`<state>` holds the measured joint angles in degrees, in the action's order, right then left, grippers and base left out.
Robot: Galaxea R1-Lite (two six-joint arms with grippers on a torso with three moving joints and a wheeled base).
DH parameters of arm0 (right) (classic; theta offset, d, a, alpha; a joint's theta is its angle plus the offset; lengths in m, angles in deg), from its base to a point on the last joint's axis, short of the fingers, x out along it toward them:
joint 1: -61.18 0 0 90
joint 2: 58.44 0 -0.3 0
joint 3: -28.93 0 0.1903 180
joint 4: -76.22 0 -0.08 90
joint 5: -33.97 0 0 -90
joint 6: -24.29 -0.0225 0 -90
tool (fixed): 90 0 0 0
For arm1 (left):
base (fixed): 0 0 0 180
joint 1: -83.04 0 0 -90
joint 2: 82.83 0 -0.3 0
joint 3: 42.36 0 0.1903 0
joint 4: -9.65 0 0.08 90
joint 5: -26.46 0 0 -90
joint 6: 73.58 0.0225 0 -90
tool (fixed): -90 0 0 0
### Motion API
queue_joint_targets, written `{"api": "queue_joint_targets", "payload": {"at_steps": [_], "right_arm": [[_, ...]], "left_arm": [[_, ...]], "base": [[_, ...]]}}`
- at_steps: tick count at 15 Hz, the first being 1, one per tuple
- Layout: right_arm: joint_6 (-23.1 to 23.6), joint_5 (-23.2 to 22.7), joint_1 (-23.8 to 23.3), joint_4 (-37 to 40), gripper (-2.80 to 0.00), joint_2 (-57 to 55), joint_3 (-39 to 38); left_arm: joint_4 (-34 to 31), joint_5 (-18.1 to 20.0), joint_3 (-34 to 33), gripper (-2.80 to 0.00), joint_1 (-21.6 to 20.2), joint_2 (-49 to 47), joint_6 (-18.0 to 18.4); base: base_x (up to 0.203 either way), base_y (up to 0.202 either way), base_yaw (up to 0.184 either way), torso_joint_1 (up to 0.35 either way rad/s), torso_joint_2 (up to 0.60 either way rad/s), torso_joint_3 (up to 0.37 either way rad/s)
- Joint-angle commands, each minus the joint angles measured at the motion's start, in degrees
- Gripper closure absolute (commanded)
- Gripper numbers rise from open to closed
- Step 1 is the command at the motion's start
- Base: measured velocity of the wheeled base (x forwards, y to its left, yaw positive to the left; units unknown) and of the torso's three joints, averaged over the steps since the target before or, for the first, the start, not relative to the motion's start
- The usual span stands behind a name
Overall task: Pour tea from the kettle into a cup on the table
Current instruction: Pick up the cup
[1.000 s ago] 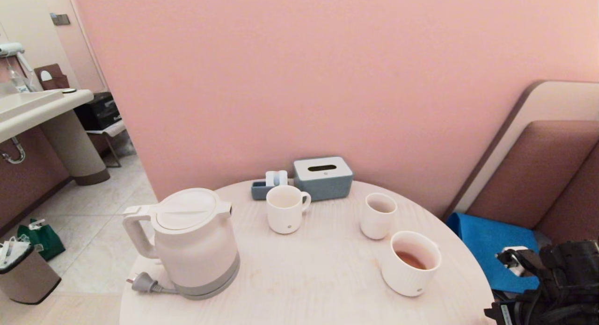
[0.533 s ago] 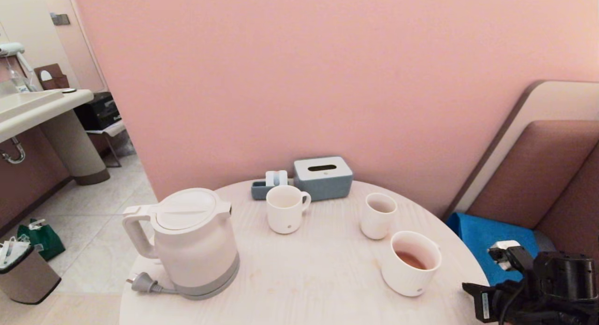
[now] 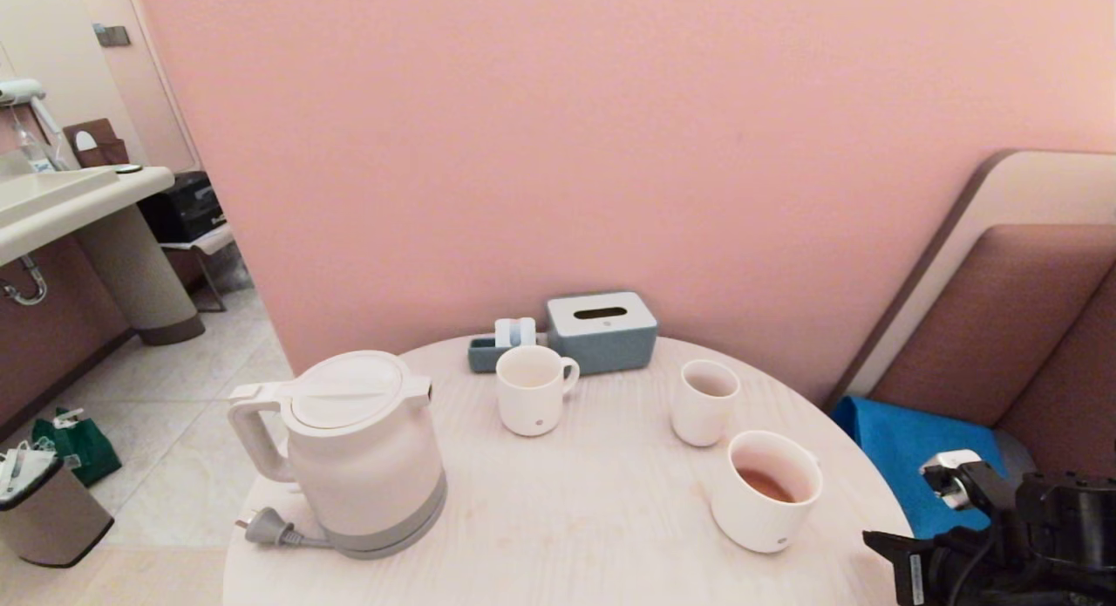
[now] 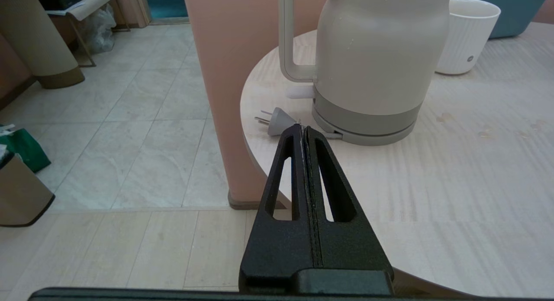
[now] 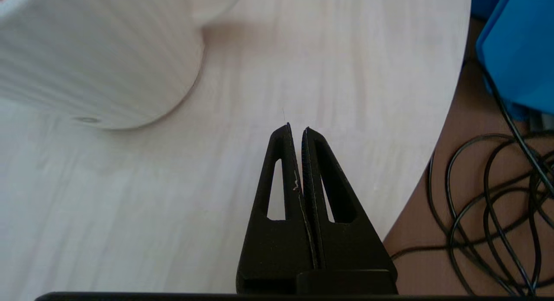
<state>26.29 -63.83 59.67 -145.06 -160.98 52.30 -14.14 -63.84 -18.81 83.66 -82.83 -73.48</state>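
Note:
I move my right gripper to the wide cream cup with the tea next and close it on the outer curve of its handle [image 3: 819,463] [image 5: 226,3].
The white kettle [image 3: 357,453] [image 4: 376,58] stands on the left of the round pale table [image 3: 575,519], its handle towards the left edge. The wide cream cup [image 3: 765,491] [image 5: 99,58] sits near the right edge with a little reddish-brown tea [image 3: 767,486] in it. My right gripper [image 5: 296,128] is shut and empty, hovering over bare tabletop just beside the cup and close to the table's rim; its arm [image 3: 1011,545] shows at the lower right. My left gripper [image 4: 303,128] is shut and empty, low at the table's near-left edge, pointing at the kettle's base.
A handled mug [image 3: 532,390] and a small tumbler [image 3: 704,403] stand mid-table, with a grey-blue tissue box [image 3: 602,331] and a small tray [image 3: 488,351] behind. The kettle's plug [image 3: 266,527] lies by its base. A blue pad [image 3: 907,453] and black cables [image 5: 489,197] lie right of the table.
My right arm has shifted at the lower right, its black front end now reaching closer to the table's edge. Kettle and cups stand where they were.

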Motion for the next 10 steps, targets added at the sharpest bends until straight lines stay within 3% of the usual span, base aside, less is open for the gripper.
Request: {"api": "queue_joint_targets", "payload": {"at_steps": [1,4,10], "right_arm": [[0.0,-0.2,0.1,-0.4,0.0,1.3,0.8],[0.0,-2.5,0.7,-0.4,0.0,1.4,2.6],[-0.2,-2.5,2.0,-0.4,0.0,-1.3,4.0]], "left_arm": [[0.0,0.0,0.0,0.0,0.0,-0.1,0.0],[0.0,0.0,0.0,0.0,0.0,-0.1,0.0],[0.0,0.0,0.0,0.0,0.0,-0.1,0.0]], "base": [[0.0,0.0,0.0,0.0,0.0,0.0],[0.0,0.0,0.0,0.0,0.0,0.0],[0.0,0.0,0.0,0.0,0.0,0.0]]}}
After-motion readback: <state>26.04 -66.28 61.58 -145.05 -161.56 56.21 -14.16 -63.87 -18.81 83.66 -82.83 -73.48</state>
